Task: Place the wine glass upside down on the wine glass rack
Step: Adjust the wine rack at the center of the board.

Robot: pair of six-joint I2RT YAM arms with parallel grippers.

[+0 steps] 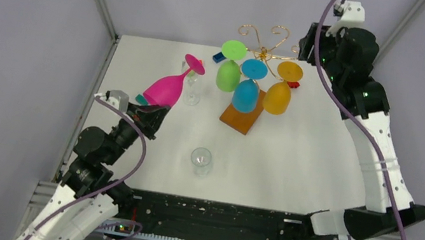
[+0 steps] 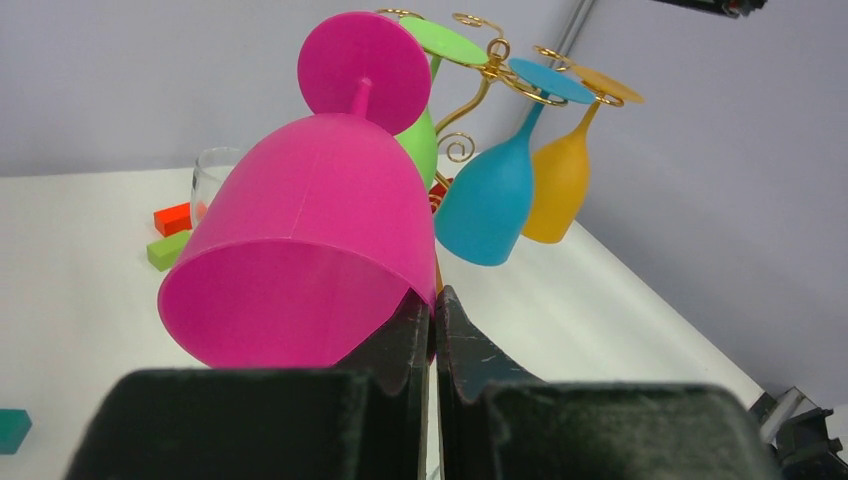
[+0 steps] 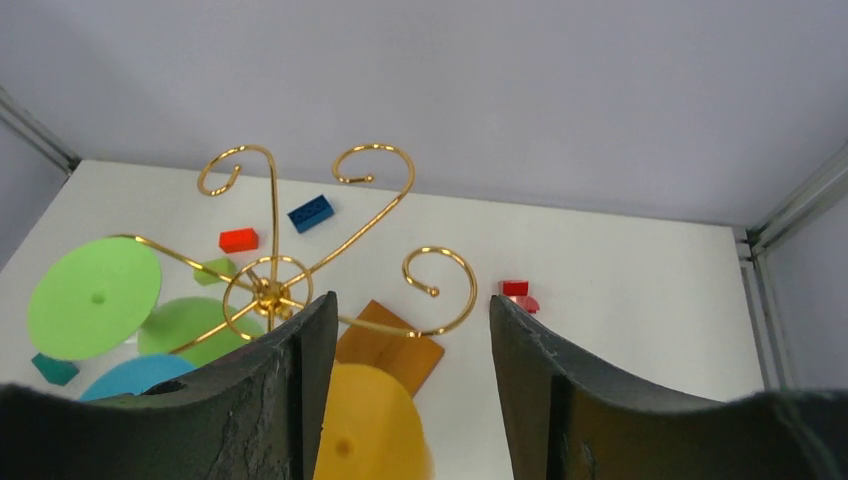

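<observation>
I will use my left gripper to set the pink wine glass down on the white table [image 1: 183,127], in between the two clear glasses.
A pink wine glass [image 1: 166,90] [image 2: 310,230] is held up tilted, foot toward the rack. My left gripper [image 1: 150,110] [image 2: 433,300] is shut on its rim, one finger inside the bowl and one outside. The wine glass rack [image 1: 265,44] [image 3: 270,290] is gold wire on an orange-brown base [image 1: 241,119]. A green glass [image 1: 228,74], a blue glass [image 1: 246,93] and a yellow glass [image 1: 278,95] [image 3: 370,420] hang on it upside down. My right gripper [image 1: 308,48] [image 3: 410,300] is open above the rack's right side, holding nothing.
One clear glass [image 1: 201,160] stands mid-table in front, another [image 1: 193,88] just beside the pink glass. Small blocks lie near the rack: blue [image 1: 218,56], red [image 1: 293,84], and red [image 2: 172,217] and green [image 2: 168,250] ones behind. Walls close the back and sides.
</observation>
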